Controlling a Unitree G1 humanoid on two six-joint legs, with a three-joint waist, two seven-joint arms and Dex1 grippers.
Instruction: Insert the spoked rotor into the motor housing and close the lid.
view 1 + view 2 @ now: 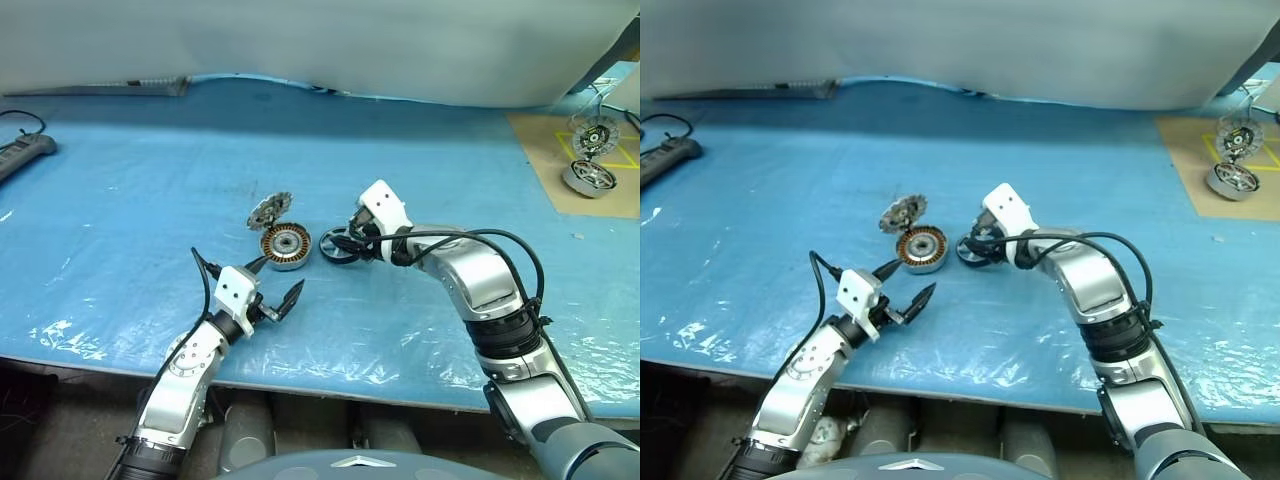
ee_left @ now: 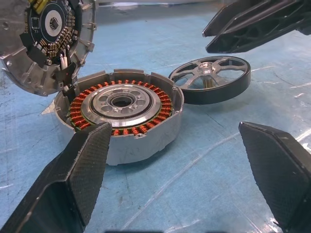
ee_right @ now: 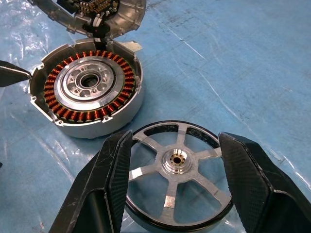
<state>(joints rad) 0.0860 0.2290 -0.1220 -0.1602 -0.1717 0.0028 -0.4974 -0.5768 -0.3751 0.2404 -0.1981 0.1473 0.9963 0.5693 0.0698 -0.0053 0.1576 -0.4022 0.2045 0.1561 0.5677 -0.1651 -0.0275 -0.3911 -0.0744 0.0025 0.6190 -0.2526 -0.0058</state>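
Note:
The fingers of the robot's right gripper straddle the rotor's dark rim, which must fit inside the housing, so the robot should take the rotor by its center (image 3: 177,159).
The motor housing (image 1: 285,245) sits on the blue table cover, its copper windings (image 2: 121,104) exposed. Its hinged lid (image 1: 270,210) stands open at the far rim. Just right of the housing the spoked rotor (image 3: 177,162) lies flat on the cover, silver spokes up, dark rim around them. My right gripper (image 3: 175,136) is open, with a finger on either side of the rotor. The left gripper (image 1: 278,280) is open too, just in front of the housing, holding nothing.
A brown board (image 1: 600,195) at the far right carries two other wheel-like motor parts (image 1: 590,175). A power strip (image 1: 25,155) lies at the far left. A white sheet (image 1: 320,40) bounds the back. The table's front edge (image 1: 330,385) runs close below the arms.

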